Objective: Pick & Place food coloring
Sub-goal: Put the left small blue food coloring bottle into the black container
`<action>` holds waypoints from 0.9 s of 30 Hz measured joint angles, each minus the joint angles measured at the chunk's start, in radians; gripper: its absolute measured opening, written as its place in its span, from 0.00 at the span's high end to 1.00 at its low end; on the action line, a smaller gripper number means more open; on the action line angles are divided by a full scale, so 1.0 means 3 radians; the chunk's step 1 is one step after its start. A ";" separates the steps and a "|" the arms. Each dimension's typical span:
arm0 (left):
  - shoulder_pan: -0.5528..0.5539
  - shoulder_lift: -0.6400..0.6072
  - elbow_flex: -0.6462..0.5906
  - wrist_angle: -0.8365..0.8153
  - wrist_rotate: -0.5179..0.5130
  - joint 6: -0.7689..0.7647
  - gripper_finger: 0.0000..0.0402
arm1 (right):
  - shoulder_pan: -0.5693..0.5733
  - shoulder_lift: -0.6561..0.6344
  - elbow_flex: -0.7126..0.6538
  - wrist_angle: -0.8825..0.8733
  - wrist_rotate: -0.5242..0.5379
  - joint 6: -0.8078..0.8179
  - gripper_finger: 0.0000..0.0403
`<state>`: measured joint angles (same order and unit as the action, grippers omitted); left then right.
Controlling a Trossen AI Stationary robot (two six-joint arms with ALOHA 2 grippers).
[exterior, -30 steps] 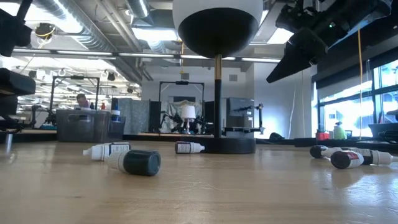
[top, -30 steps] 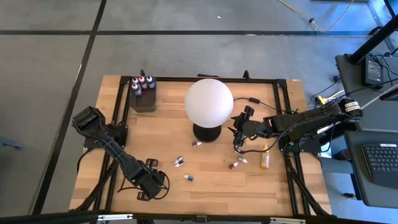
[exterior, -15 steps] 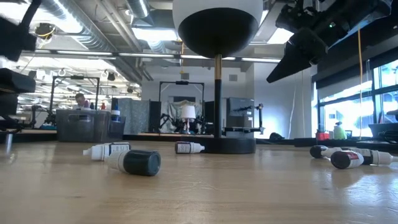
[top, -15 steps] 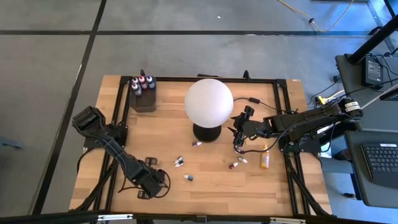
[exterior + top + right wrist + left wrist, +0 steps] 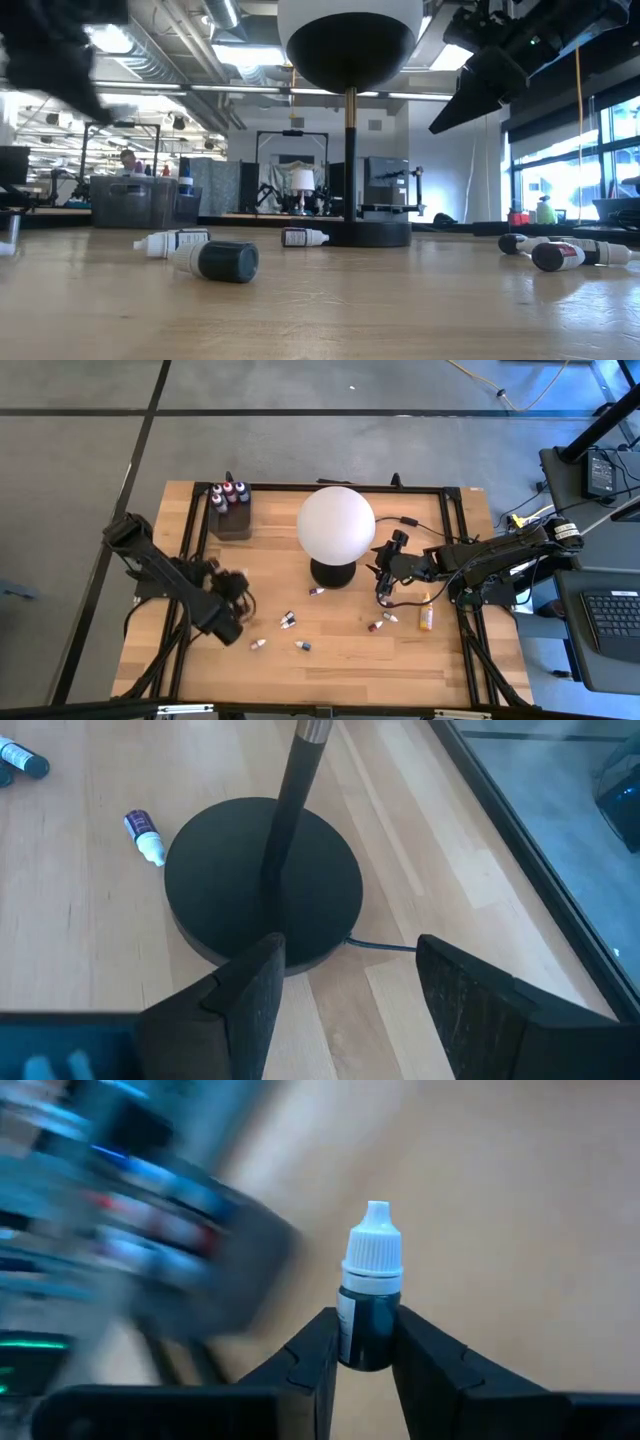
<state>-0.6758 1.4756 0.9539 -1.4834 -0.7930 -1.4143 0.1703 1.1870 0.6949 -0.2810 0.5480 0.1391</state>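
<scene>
Next, I release the dark dropper bottle from my left gripper in the dark grey tray's empty part (image 5: 234,521), next to the bottles that are standing.
My left gripper (image 5: 228,622) hangs above the table's left half, between the dark grey tray (image 5: 230,525) and the loose bottles. It is shut on a dark dropper bottle with a white cap (image 5: 370,1305). Several bottles (image 5: 229,492) stand in the tray. Several tiny bottles lie on their sides on the wood (image 5: 288,620) (image 5: 258,644) (image 5: 215,260) (image 5: 145,835). The orange bottle (image 5: 426,615) lies near the right rail. My right gripper (image 5: 383,575) (image 5: 345,980) hovers open beside the lamp's base. My left gripper pinches the dark bottle by its body (image 5: 368,1342), below the white cap, between the two fingers (image 5: 315,1355). The cap (image 5: 375,1245) points away from the gripper, in line with the fingers. The bottle is lifted clear of the table.
The big white globe lamp (image 5: 336,523) stands mid-table on a round black base (image 5: 262,880), its cord running toward the right. Black rails frame the table (image 5: 300,487). Bare wood lies along the near edge (image 5: 340,675).
My left gripper has risen from the table by the near edge and swung toward the far edge and the tray, quickly in the last half second. A small bottle now shows on the wood where the gripper stood before.
</scene>
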 joint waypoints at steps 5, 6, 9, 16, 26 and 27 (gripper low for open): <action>0.0528 -0.0159 -0.0037 -0.0208 -0.0729 -0.0251 0.81 | 0.0000 0.0000 0.0000 0.0001 0.0002 -0.0077 0.43; 0.0673 -0.0190 -0.0036 -0.0183 -0.0756 -0.0213 0.81 | -0.0001 0.0000 0.0000 0.0001 0.0005 -0.0090 0.43; 0.1200 -0.0222 -0.0037 -0.0204 -0.0702 -0.0295 0.81 | -0.0011 0.0000 0.0000 0.0003 0.0028 -0.0143 0.43; 0.2393 -0.0313 -0.0037 -0.0168 -0.0248 0.0087 0.80 | -0.0081 0.0000 0.0000 0.0000 0.0028 -0.0142 0.43; 0.3604 -0.0325 -0.0037 0.0862 0.0563 0.1458 0.80 | -0.0175 0.0000 0.0000 0.0000 0.0028 -0.0155 0.43; 0.3694 -0.0325 -0.0037 0.1003 0.0671 0.1619 0.80 | -0.0175 0.0000 0.0000 0.0000 0.0029 -0.0153 0.43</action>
<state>0.4325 1.3781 0.9428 -1.1824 -0.5918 -0.9286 0.1177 1.1870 0.6949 -0.2810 0.5566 0.0931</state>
